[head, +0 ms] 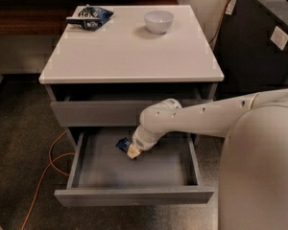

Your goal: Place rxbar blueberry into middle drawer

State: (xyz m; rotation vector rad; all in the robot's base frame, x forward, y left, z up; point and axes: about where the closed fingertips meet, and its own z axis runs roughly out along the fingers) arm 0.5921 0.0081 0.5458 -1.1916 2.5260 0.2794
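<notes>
Next, I let go of the rxbar blueberry with my gripper at the centre of the open middle drawer's grey bottom (131, 160).
The middle drawer (156, 172) is pulled open, grey and shallow, below the partly open top drawer (93, 113). My gripper (129, 150) reaches down from the right into the drawer's back middle. It is shut on the rxbar blueberry (122, 143), a small dark navy bar that sticks out to the left of the fingertips, just above the drawer floor. My white arm (201, 121) crosses in front of the drawer's right part and hides its back right corner.
On the cabinet's white top (129, 56) stand a white bowl (158, 20) and a crinkled blue-and-white snack bag (89, 16) at the back left. An orange cable (44, 174) lies on the floor to the left. A black unit (264, 42) stands at the right.
</notes>
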